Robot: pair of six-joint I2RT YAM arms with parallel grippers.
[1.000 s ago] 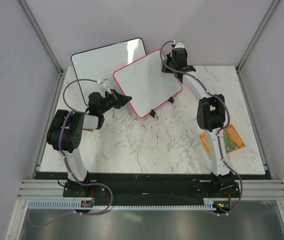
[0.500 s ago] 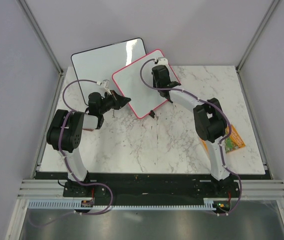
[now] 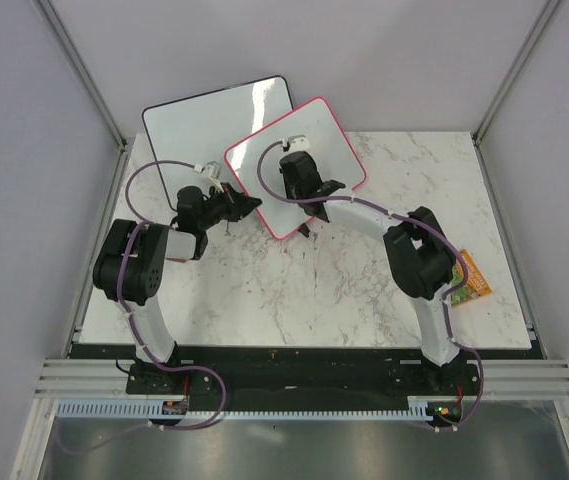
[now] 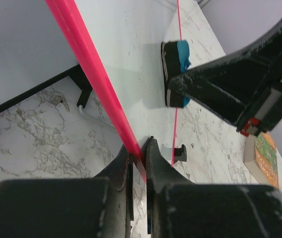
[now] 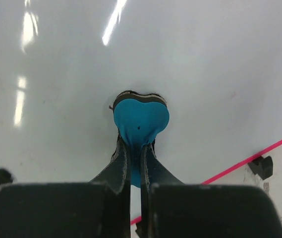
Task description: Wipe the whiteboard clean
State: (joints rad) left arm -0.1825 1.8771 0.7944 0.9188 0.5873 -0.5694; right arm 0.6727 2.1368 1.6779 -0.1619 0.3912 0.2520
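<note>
The robot's right gripper will set the blue eraser on the bare marble (image 3: 326, 267) just in front of the whiteboard's black foot.
The pink-framed whiteboard (image 3: 336, 140) stands tilted at the back centre of the table, and its face shows no writing in any view. My left gripper (image 3: 253, 204) is shut on the board's pink left edge (image 4: 81, 49), its fingertips (image 4: 153, 148) clamping the frame near the lower corner. My right gripper (image 3: 294, 178) is shut on a blue-backed eraser (image 5: 141, 116) and presses it flat against the white surface (image 5: 205, 59) near the board's middle. The eraser also shows in the left wrist view (image 4: 175, 64).
A larger black-framed whiteboard (image 3: 204, 120) leans behind the pink one at the back left. An orange and green packet (image 3: 467, 276) lies on the marble table (image 3: 294, 290) at the right. A black foot (image 5: 262, 166) sticks out of the board's lower edge.
My right gripper has slid the eraser leftward across the board, from its far right corner to its middle. The left gripper has kept its hold on the frame.
</note>
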